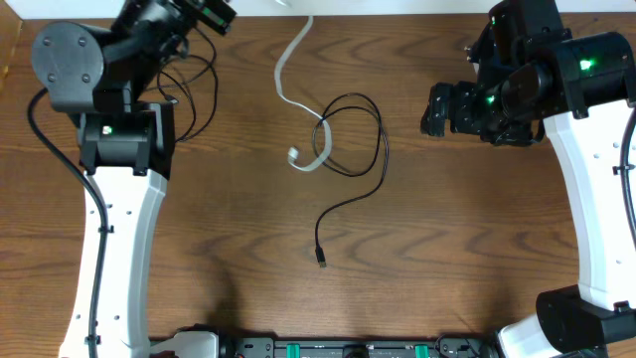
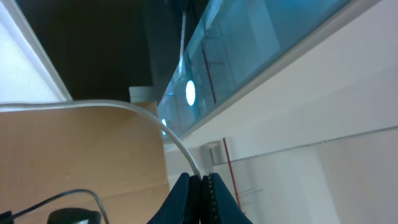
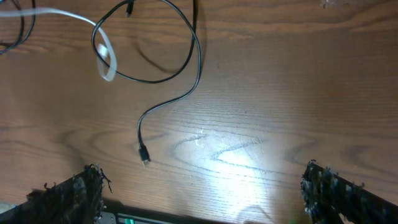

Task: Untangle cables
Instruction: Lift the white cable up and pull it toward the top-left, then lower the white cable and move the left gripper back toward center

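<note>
My left gripper has the white cable up high while the cable's hooked end crosses the black loop. So next I lower it and grip nearer that loop (image 1: 289,99).
A white cable (image 1: 288,85) runs from the table's far edge down to a small loop, which crosses the left side of a black cable's loop (image 1: 381,149). That black cable's tail ends in a plug (image 1: 321,259) lying free toward the front. In the left wrist view my left gripper (image 2: 202,177) is shut on the white cable (image 2: 124,107) and is lifted and tilted away from the table. It sits at the far left (image 1: 217,12). My right gripper (image 3: 205,193) hangs open above bare wood, right of the black loop (image 3: 198,56) and the white cable (image 3: 107,59).
A second thin black cable (image 1: 215,80) loops beside the left arm's wrist (image 1: 124,139). The right arm (image 1: 527,80) is at the far right. A control strip (image 1: 338,348) lines the front edge.
</note>
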`<state>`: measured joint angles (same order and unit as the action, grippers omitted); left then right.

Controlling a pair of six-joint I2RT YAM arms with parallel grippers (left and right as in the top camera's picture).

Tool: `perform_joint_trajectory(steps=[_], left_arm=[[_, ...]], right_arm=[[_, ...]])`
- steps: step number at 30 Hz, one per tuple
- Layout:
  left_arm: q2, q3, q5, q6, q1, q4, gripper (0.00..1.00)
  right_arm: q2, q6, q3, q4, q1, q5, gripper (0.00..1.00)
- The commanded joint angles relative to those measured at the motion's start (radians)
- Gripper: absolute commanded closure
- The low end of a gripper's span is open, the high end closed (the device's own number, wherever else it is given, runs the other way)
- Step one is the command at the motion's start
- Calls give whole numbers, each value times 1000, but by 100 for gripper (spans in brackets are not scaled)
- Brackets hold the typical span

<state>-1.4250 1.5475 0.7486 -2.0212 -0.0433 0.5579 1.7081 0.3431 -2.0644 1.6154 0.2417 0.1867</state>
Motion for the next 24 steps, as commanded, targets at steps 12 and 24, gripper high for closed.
perform_joint_trajectory(steps=[12,24], left_arm=[[2,210,82,46,-24,61,93],[2,222,174,286,24,-56,92]], right_arm=[[-10,-15,-2,1,8,-4,1],[-10,-15,-2,1,9,-4,1]])
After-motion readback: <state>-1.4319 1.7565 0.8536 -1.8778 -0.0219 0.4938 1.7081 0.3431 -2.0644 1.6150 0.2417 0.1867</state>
